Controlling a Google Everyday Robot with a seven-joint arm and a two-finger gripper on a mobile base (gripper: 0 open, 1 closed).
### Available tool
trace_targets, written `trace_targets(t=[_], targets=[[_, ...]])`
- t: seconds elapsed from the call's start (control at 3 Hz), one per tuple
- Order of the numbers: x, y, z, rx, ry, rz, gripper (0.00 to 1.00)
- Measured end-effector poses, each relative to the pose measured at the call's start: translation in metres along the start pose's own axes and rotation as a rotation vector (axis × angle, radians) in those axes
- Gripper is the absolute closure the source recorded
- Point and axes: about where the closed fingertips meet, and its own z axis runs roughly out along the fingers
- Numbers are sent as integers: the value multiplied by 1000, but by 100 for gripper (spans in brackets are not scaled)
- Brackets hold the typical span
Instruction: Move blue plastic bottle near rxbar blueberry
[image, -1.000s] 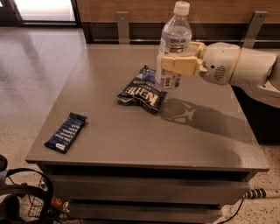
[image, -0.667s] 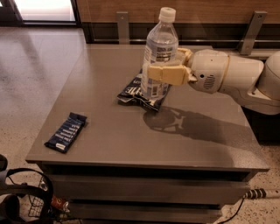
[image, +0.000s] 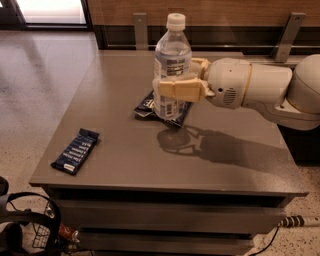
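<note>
Next, I let go of the plastic bottle on the grey table (image: 119, 170) beside the rxbar blueberry, close to the front edge.
The plastic bottle (image: 171, 62), clear with a white cap and white label, is held upright above the grey table (image: 125, 160). My gripper (image: 176, 82) reaches in from the right and is shut on the bottle's middle, its cream fingers (image: 179, 91) on either side. The bottle's shadow falls on the table below it. The rxbar blueberry (image: 76, 150), a small flat dark-blue bar with white text, lies near the table's front left edge, well to the left of the bottle and nearer the front edge.
A crinkled dark-blue chip bag (image: 150, 106) lies on the table behind and below the held bottle, partly hidden by it. My white arm (image: 260, 87) spans the right side. Metal brackets stand on the wall at the back. A wire basket (image: 30, 230) sits on the floor at lower left.
My gripper has carried the bottle leftward over the table, from beside the chip bag's right side to over it, closer to the bar.
</note>
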Motion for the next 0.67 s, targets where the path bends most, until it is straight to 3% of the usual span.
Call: trace_targets(t=[0.33, 0.67], targets=[[7, 21, 13, -2, 47, -21, 100], [12, 41, 24, -10, 54, -31, 100]])
